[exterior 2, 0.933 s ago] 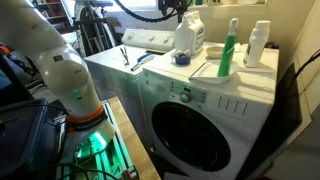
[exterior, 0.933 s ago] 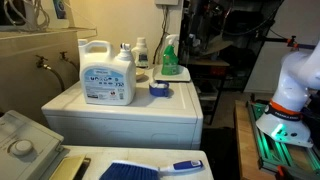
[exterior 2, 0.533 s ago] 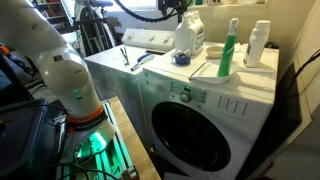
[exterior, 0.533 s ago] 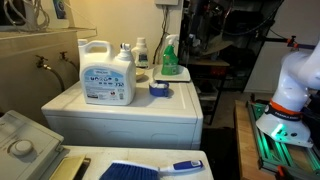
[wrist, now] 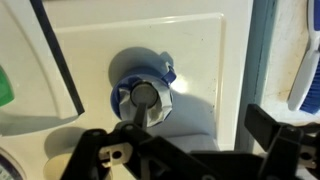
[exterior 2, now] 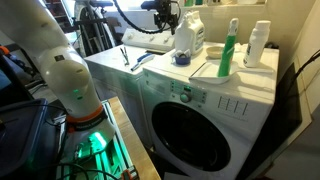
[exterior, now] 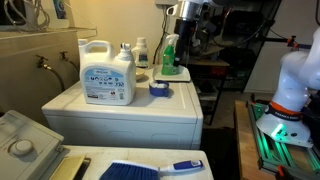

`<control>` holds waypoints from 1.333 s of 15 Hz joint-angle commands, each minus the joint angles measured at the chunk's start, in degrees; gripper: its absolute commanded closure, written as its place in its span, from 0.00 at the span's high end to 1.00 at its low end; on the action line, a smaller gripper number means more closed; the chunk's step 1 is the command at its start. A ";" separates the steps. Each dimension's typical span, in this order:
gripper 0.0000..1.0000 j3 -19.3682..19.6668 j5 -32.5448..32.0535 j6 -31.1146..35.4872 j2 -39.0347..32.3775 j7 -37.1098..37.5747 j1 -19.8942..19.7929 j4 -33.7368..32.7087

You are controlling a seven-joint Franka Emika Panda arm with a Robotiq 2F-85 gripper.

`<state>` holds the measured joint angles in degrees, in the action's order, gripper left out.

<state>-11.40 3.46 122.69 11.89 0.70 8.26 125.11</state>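
Note:
I need to next lower my gripper to the white cloth [exterior: 159, 86] [wrist: 146, 96] inside the small blue cup and close it there, leaving the cup standing.
My gripper [exterior: 186, 38] hangs open and empty above the white washing machine top [exterior: 120, 112], over the far right part; it also shows in an exterior view [exterior 2: 166, 20]. In the wrist view its dark fingers [wrist: 185, 138] frame the bottom of the picture with nothing between them. Below it sits a small blue cup [wrist: 143, 93] with something white and a round grey thing inside; it shows in both exterior views [exterior: 158, 88] [exterior 2: 181, 59]. The gripper is well above the cup and apart from it.
A large white detergent jug [exterior: 107, 72] [exterior 2: 189, 35], a green spray bottle [exterior: 170, 57] [exterior 2: 229, 50] and a white bottle [exterior 2: 259, 45] stand round the cup. A blue-handled brush [exterior: 150, 168] lies on the neighbouring machine. The robot base [exterior 2: 79, 141] stands beside the washer.
The arm has swung in over the washer top; the gripper now hangs above the blue cup. The things on the washer have not moved.

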 commanded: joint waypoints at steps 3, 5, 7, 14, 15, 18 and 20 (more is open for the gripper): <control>1.00 1.28 1.43 3.17 -9.49 4.96 -0.38 0.65; 1.00 0.87 -0.40 2.69 -8.64 3.58 0.34 0.72; 1.00 0.88 -0.40 2.77 -9.01 3.54 0.46 0.35; 1.00 0.24 -10.91 11.95 -13.59 10.21 0.95 -0.52; 1.00 0.39 -12.46 13.30 -14.41 11.63 1.07 -0.82; 0.88 1.19 -16.47 15.91 -16.93 15.55 1.23 -2.28; 0.81 2.09 -19.42 15.85 -18.57 18.08 1.26 -3.50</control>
<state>-11.00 -11.71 138.05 -4.11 14.80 8.90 123.57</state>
